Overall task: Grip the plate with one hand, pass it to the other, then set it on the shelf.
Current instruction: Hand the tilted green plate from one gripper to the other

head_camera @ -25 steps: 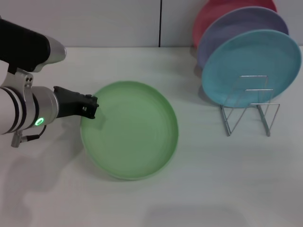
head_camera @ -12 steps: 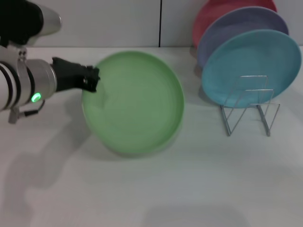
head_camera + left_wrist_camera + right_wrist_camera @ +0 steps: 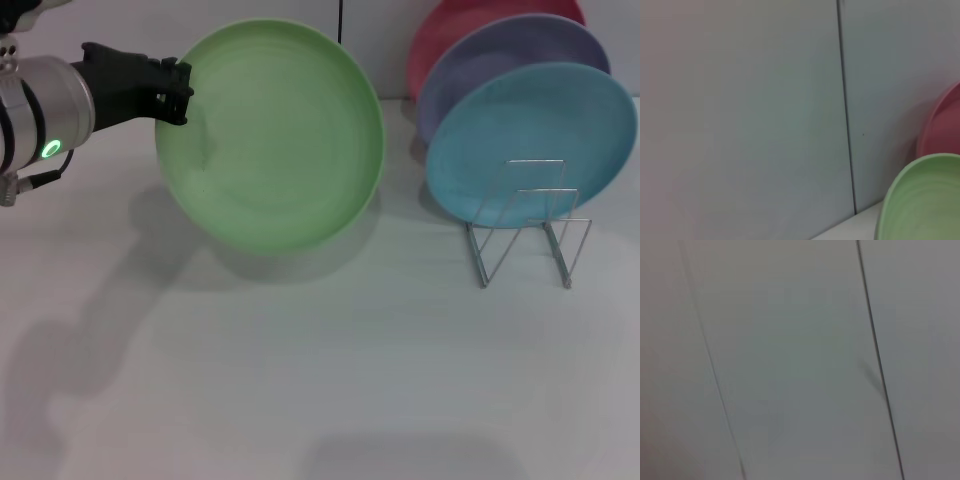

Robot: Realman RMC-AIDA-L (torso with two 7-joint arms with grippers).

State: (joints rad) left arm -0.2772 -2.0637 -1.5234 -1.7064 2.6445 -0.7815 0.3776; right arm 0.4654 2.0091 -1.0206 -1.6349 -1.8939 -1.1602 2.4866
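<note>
Next, my right gripper grips the light green plate at its upper rim (image 3: 347, 56), on the side toward the wire dish rack, across from my left gripper.
The light green plate (image 3: 272, 135) hangs in the air above the white table, tilted up on edge so its inside faces me. My left gripper (image 3: 172, 90) is shut on its left rim, on the silver arm with the green light. The plate's rim also shows in the left wrist view (image 3: 925, 200). The wire dish rack (image 3: 527, 225) stands on the table at the right, apart from the plate. My right gripper is out of view; its wrist view shows only a grey wall.
A light blue plate (image 3: 530, 140), a lavender plate (image 3: 500, 60) and a red plate (image 3: 455, 25) stand upright in the rack's back slots. The white table (image 3: 320, 380) stretches in front. A grey panelled wall is behind.
My left gripper has lifted the green plate off the table, moving it up and back and tilting it more upright.
</note>
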